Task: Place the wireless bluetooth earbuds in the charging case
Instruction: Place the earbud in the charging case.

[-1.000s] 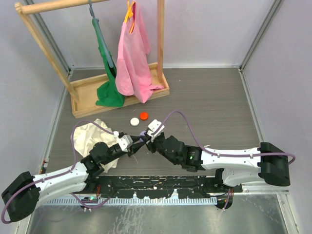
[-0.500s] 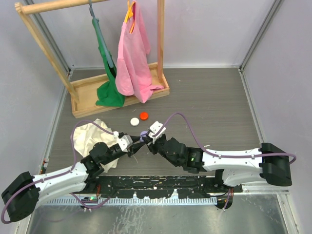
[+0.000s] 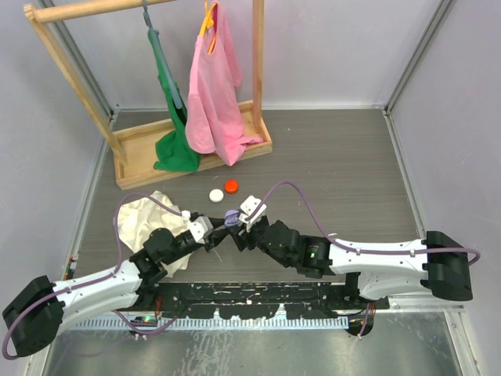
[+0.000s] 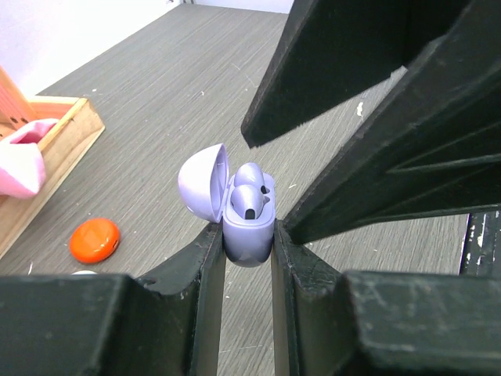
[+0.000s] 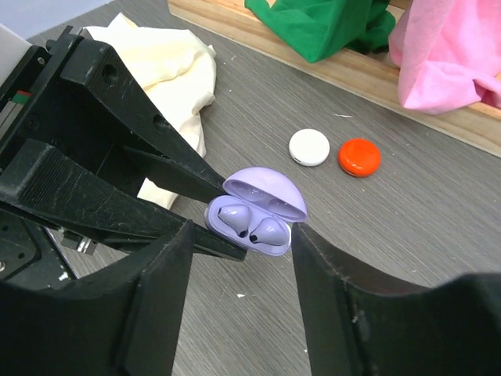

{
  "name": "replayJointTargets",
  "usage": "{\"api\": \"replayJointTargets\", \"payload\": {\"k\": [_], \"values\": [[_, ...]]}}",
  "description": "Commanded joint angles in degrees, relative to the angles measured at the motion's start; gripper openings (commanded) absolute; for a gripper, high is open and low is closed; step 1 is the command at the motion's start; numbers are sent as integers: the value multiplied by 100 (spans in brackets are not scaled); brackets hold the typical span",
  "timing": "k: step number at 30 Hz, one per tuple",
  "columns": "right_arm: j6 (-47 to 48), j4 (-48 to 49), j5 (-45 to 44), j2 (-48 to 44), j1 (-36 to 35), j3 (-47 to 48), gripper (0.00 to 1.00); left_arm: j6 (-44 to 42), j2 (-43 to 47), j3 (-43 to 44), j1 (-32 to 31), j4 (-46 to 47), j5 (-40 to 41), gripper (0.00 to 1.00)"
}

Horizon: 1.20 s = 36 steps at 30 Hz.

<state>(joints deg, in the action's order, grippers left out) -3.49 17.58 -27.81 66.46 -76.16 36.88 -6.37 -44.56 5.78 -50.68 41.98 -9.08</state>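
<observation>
The robot's left gripper will put the charging case down on the table [image 3: 232,205] just in front of the red-orange case.
The pale-lavender charging case [image 5: 254,227] is held above the table with its lid hinged open. Two earbuds [image 5: 233,215] sit side by side in its wells, lavender with dark tips. My left gripper [image 4: 246,239] is shut on the lower half of the case [image 4: 249,231], one finger on each side. My right gripper [image 5: 241,231] is open, and its fingers [image 5: 313,258] straddle the case without touching it. In the top view both grippers meet at the case [image 3: 232,217] in the middle of the table, the left gripper [image 3: 221,229] from the left and the right gripper [image 3: 239,225] from the right.
A white round case [image 3: 216,196] and a red-orange case [image 3: 231,186] lie just behind the pale-lavender case. A cream cloth [image 3: 149,215] lies to the left. A wooden rack [image 3: 196,153] with green and pink garments stands at the back left.
My right gripper has opened and its fingers now stand apart around the case. The left gripper keeps its hold, and the case has barely moved.
</observation>
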Motion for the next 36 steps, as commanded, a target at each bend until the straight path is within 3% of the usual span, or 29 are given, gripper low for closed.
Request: {"api": "replayJointTargets", "payload": {"k": [1,4,10,20,28,36], "values": [[-58,-656,98,-272,-22,612,62,57,-39,230,-12,456,-98,0],[-94,-1188,486,-344,124,877,69,48,-74,240,-11,458,-215,0],[-401,-1706,2430,-617,1130,1056,73,31,-46,245,-10,461,-470,0],[-848,-1319,5374,-563,2714,942,83,22,-112,250,-5,538,-888,0],[-1282,-784,6737,135,3144,917,84,22,-165,248,-11,616,-1017,0],[-1413,-538,7454,656,3191,903,84,22,-185,248,-5,636,-999,0]]}}
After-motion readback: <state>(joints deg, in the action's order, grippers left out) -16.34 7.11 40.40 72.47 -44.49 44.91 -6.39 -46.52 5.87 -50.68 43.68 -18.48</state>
